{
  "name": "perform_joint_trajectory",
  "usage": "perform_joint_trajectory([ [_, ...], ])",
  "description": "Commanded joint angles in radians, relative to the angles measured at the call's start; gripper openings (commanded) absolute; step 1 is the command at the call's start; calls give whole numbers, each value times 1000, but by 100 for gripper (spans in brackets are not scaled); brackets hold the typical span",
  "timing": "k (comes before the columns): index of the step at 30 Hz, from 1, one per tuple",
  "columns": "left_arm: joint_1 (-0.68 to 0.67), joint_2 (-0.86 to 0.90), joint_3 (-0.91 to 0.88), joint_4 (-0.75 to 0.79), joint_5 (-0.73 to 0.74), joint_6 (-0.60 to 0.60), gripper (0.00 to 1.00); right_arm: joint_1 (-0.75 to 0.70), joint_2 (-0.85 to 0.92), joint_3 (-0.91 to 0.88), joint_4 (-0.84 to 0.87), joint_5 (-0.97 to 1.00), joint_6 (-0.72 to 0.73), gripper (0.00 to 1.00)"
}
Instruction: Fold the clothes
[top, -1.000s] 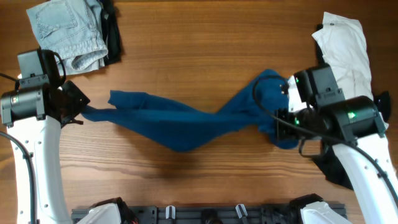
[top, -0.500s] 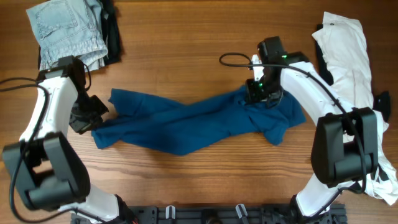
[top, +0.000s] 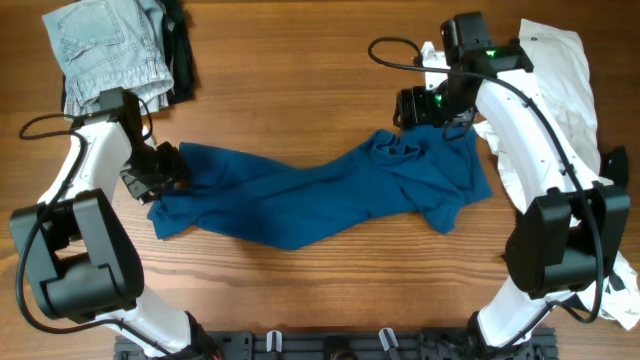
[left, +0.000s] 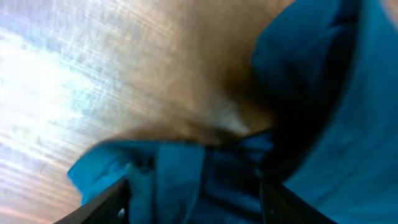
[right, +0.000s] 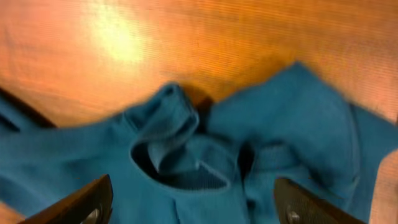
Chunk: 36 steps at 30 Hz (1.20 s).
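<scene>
The clothes lie bunched at the neckline beneath my right gripper, so my right gripper will take the bunched fabric (top: 440, 219) and pull it out before folding.
The clothes, a large dark blue garment (top: 320, 195), lie limp across the middle of the wooden table, rumpled and twisted at the centre. My left gripper (top: 163, 170) stands at the garment's left end, open; in the left wrist view (left: 196, 202) its two dark fingers (left: 118, 199) are apart with blue cloth (left: 323, 93) lying between and under them. My right gripper (top: 415, 108) hovers at the garment's upper right corner, open wide. The right wrist view (right: 196, 205) shows the bunched neckline (right: 180, 155) beneath the spread fingers (right: 87, 199), nothing pinched.
A folded light denim piece (top: 105, 50) sits at the back left on a dark garment (top: 182, 50). A white garment (top: 555, 80) lies at the back right under the right arm, dark cloth (top: 612, 160) beside it. A black rail (top: 330, 345) runs along the front edge.
Both grippers have opened and let go of the blue garment, which now lies flatter on the table. The right gripper has drawn back toward the far side.
</scene>
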Motion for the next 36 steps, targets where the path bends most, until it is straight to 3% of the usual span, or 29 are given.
perform_joint_trajectory([
  [1,-1,6,-3,56,35,30,53,-25,2,16,-68,-13,-11,83],
  [3,-1,6,-3,85,34,30,36,-40,6,11,-117,-15,-3,84],
  [5,-1,6,-3,122,30,29,9,-42,6,-30,-134,-61,-4,83],
  [6,0,6,-3,138,30,29,4,-41,6,-61,-119,-92,12,81],
  [11,14,6,-3,169,18,18,4,-31,6,-209,43,-129,165,64],
  [17,41,6,-3,171,18,18,4,19,6,-307,276,-63,230,57],
  [19,41,6,-3,176,19,18,4,21,6,-307,325,-29,257,45],
  [22,41,6,-3,182,19,18,4,21,6,-306,330,0,255,4],
  [25,41,3,73,141,19,10,4,-3,-14,-243,293,-1,254,4],
  [31,40,-69,411,-94,19,11,4,-96,-161,-4,-1,0,173,4],
  [36,40,-198,456,-129,18,12,4,-187,-335,3,-113,0,150,4],
])
